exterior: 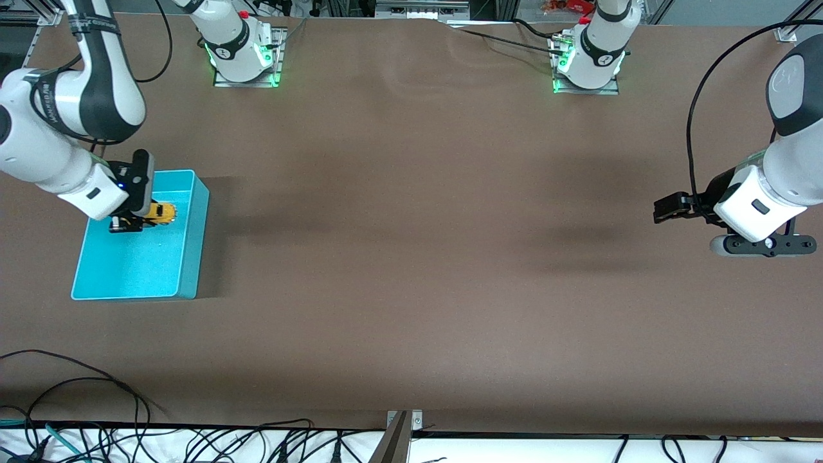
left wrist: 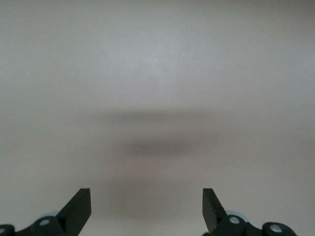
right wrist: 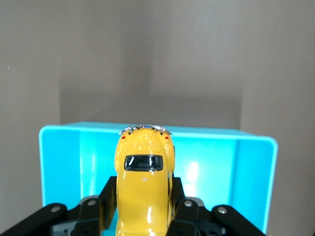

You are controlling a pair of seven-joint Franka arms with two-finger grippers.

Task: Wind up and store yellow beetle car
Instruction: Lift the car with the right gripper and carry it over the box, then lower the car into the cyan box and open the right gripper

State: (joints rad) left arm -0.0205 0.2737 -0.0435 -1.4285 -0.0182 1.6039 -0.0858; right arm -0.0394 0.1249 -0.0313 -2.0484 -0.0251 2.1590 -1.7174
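My right gripper has the yellow beetle car. Next, I let go of it beside the turquoise bin's short side (exterior: 162, 202) farthest from the loose cables.
My right gripper (exterior: 143, 222) is shut on the yellow beetle car (exterior: 160, 214) and holds it over the turquoise bin (exterior: 186, 257), above the part of the bin farther from the front camera. In the right wrist view the car (right wrist: 144, 182) sits between the black fingers (right wrist: 109, 194), pressed on both its sides, with the inside of the bin (right wrist: 251, 167) below it. My left gripper (exterior: 665, 209) is open and empty, held over bare table at the left arm's end; its two fingertips (left wrist: 81, 206) stand wide apart.
The brown table (exterior: 418, 225) carries only the bin. Loose cables (exterior: 96, 411) lie along the table's edge nearest the front camera. A metal bracket (exterior: 402, 431) stands at the middle of that edge.
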